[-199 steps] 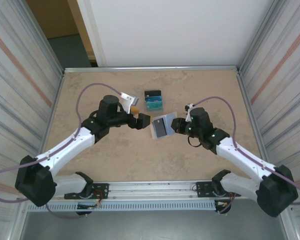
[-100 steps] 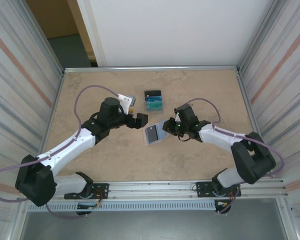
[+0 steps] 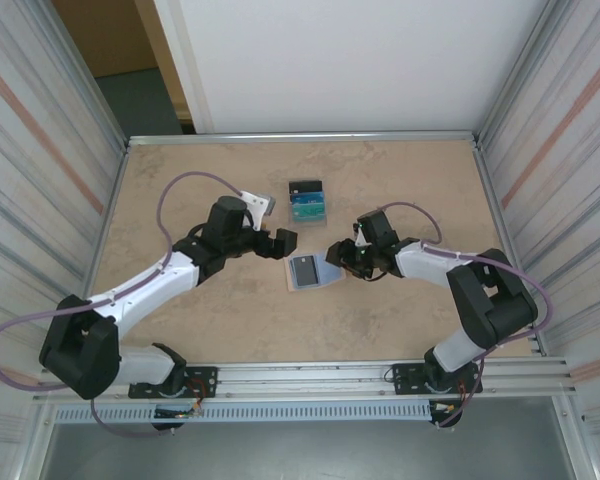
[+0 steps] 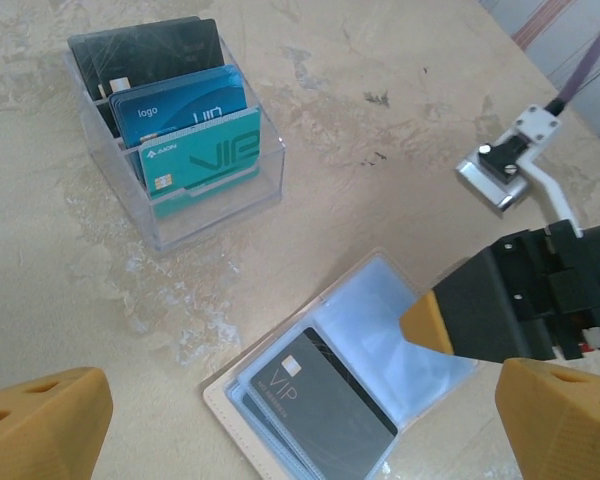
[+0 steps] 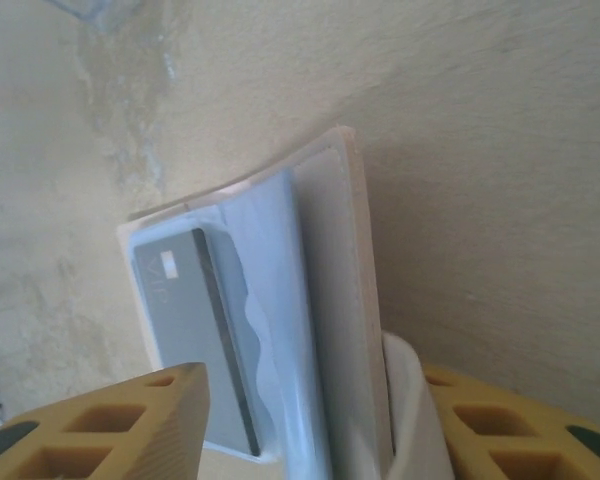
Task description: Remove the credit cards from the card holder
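Note:
My right gripper is at the holder's tan cover, away from the black card. It should leave the cover and pinch the card's dark striped edge [image 5: 223, 335].
The card holder [image 3: 307, 271] lies opened on the table, with a tan rim and pale blue sleeves [image 4: 400, 330] inside. A black credit card [image 4: 325, 400] marked VIP sits in its front sleeve, and more sleeves are stacked under it. In the right wrist view the same card [image 5: 185, 330] shows beside the upright tan cover [image 5: 335, 300]. My right gripper [image 3: 337, 254] is opening around the holder's right flap, one tan fingertip [image 4: 427, 320] resting on the blue inside. My left gripper [image 3: 283, 243] hovers just left of the holder, open wide and holding nothing, with its fingers [image 4: 40, 420] at the frame's lower corners.
A clear plastic box [image 3: 307, 200] stands behind the holder, holding black, blue and teal cards [image 4: 195, 150]. A white cable clip [image 4: 510, 165] of the right arm hangs above the table to the right. Metal walls close in the sides.
My right gripper has swung left and down, bringing the holder from a raised tilt to lie open on the table. The left gripper has shifted slightly toward it.

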